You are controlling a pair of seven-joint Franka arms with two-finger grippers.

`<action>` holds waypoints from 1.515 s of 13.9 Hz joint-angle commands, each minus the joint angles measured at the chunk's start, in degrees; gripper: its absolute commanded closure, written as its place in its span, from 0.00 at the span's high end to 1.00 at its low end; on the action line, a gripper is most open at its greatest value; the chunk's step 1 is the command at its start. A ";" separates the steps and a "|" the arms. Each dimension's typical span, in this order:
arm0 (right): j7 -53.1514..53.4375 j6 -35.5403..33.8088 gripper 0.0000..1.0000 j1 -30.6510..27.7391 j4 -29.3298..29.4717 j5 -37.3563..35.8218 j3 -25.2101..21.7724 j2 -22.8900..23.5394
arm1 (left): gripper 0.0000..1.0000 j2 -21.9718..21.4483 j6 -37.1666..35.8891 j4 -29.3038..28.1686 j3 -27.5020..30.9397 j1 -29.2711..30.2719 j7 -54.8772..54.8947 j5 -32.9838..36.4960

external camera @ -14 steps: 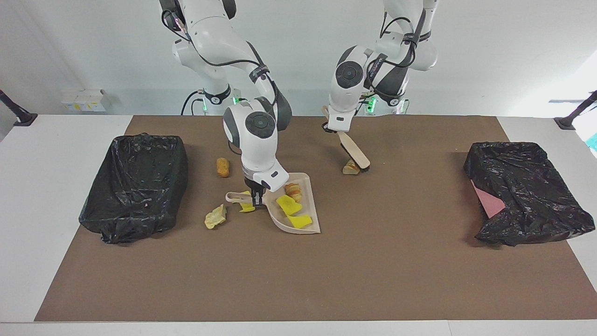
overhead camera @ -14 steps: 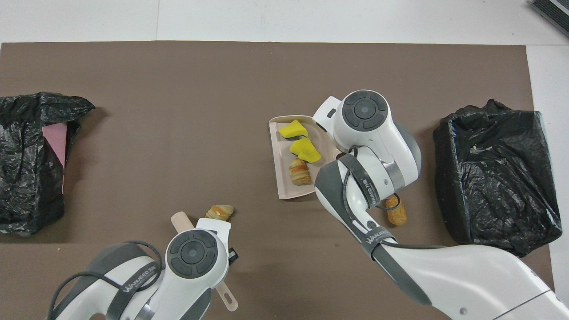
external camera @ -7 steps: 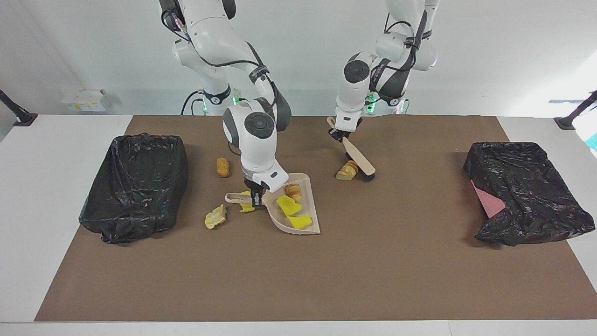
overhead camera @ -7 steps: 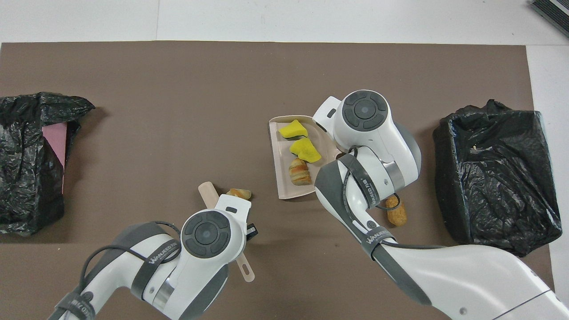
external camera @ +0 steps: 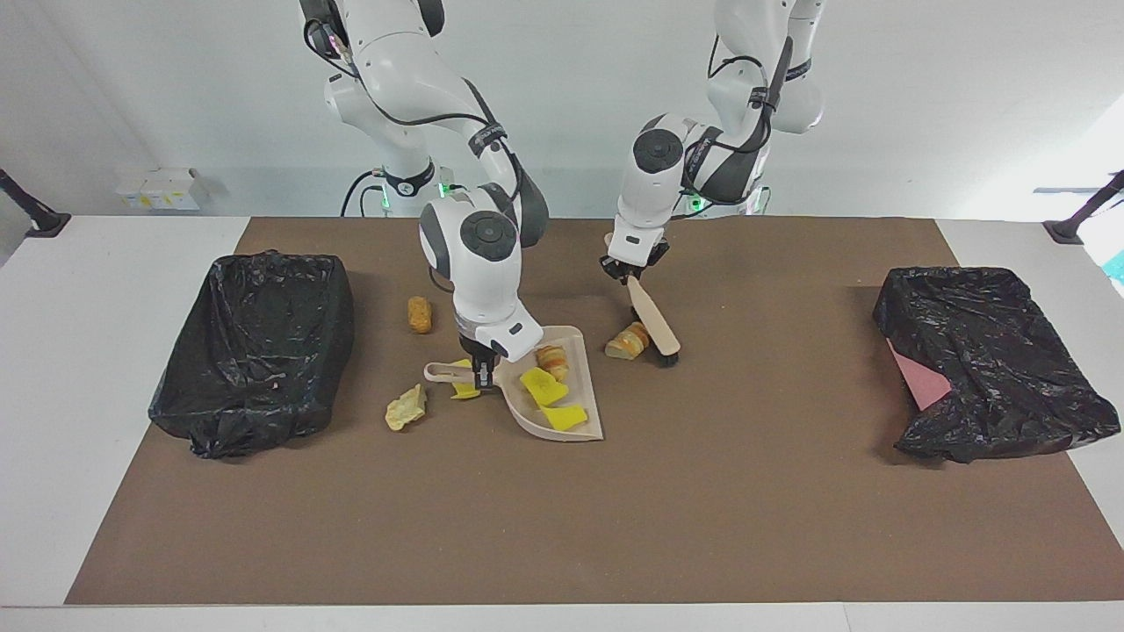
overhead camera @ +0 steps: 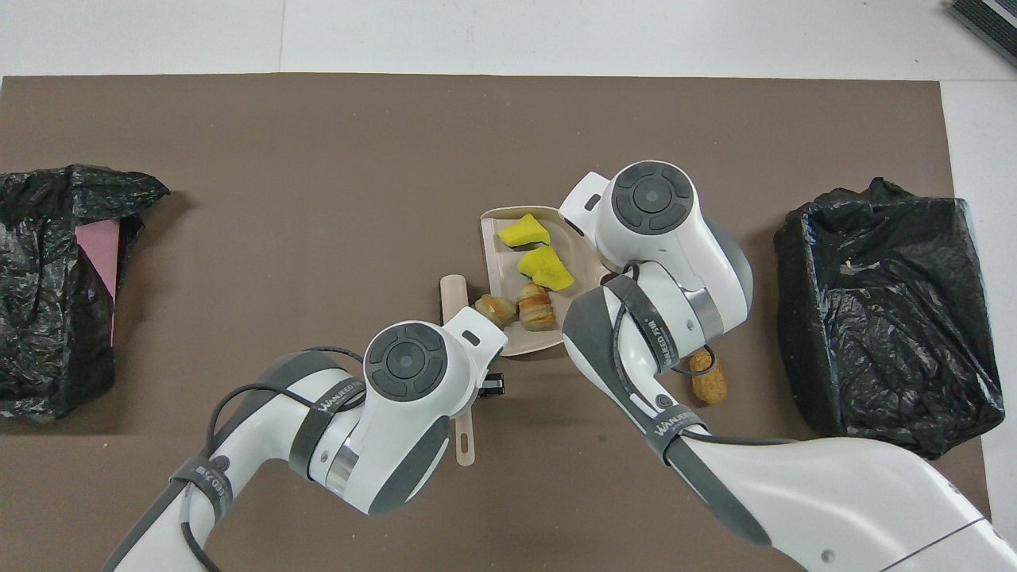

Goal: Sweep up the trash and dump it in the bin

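My left gripper releases the beige brush next on the bare brown mat [overhead camera: 464, 477] between my arms, clear of the dustpan.
My right gripper [external camera: 480, 376] is shut on the handle of the beige dustpan [external camera: 562, 427], which rests flat on the mat. In the dustpan [overhead camera: 496, 338] lie two yellow sponge chunks [external camera: 542, 384] [overhead camera: 546, 268] and a bread lump [external camera: 552, 358]. My left gripper [external camera: 630, 272] is shut on the beige brush [external camera: 654, 320], whose head is down on the mat. Another bread lump [external camera: 628, 341] [overhead camera: 493, 308] sits against the brush at the pan's open edge. Loose trash lies toward the right arm's end of the table: a bread lump [external camera: 420, 314], a pale scrap [external camera: 406, 407] and a yellow chunk [external camera: 464, 391] under the handle.
A black-lined bin [external camera: 255, 351] stands at the right arm's end of the table. A second black-lined bin [external camera: 992, 360] with pink showing stands at the left arm's end. Brown mat covers the table.
My left gripper has drawn the brush across the mat toward the dustpan, pushing the bread lump up to its open edge. The right arm and the dustpan have stayed put.
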 commanded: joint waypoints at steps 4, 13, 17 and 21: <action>-1.26 2.00 0.00 -0.98 -0.59 -0.03 0.49 0.11 | 0.00 3.08 -0.91 5.45 0.38 0.11 8.66 -8.04; -1.08 1.03 0.00 -2.73 -0.41 2.60 0.40 -0.94 | 0.00 -13.00 -7.87 -10.36 0.38 -3.89 -6.79 0.56; -1.52 -1.43 0.00 -6.07 -0.59 3.04 0.40 -4.36 | 0.00 -17.22 -6.29 -14.32 0.29 -11.74 -23.05 3.30; -8.70 -6.78 0.00 -12.56 -0.59 5.85 0.40 -8.93 | 0.00 -21.19 1.61 -22.85 0.03 -14.99 -24.93 3.30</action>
